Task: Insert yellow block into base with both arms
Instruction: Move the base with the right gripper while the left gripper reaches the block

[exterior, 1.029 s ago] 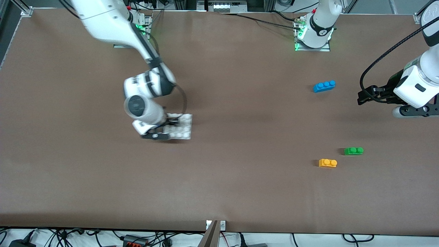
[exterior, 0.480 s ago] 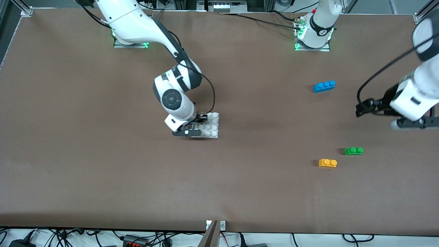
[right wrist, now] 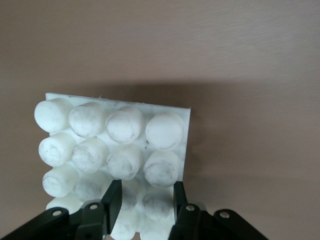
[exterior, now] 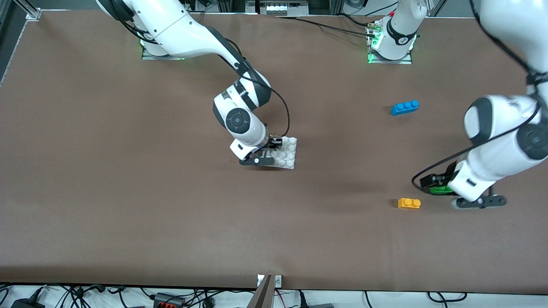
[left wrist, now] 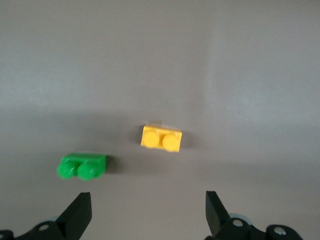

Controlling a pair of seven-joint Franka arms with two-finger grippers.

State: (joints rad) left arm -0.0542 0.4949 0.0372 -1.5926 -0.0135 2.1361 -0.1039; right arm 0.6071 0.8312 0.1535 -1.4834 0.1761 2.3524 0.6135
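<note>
Next, my left gripper closes on the opposite ends of the yellow block (exterior: 409,203) (left wrist: 161,138), which is lying next to the green brick.
The yellow block (exterior: 409,203) lies on the table toward the left arm's end; it also shows in the left wrist view (left wrist: 161,139). My left gripper (exterior: 430,182) hangs open and empty over the green brick (exterior: 441,190), beside the yellow block; in its wrist view (left wrist: 148,212) the jaws stand wide apart. My right gripper (exterior: 274,145) is shut on one edge of the white studded base (exterior: 287,155) and holds it a little above the middle of the table. In the right wrist view the fingers (right wrist: 113,197) pinch the base (right wrist: 115,140).
A blue three-stud brick (exterior: 404,107) lies farther from the front camera than the yellow block. The green brick (left wrist: 82,166) lies close beside the yellow one. The arm bases (exterior: 389,51) stand along the table's back edge.
My right gripper has carried the base toward the table's middle. My left arm has swung down from near the blue brick to over the green brick, beside the yellow block.
</note>
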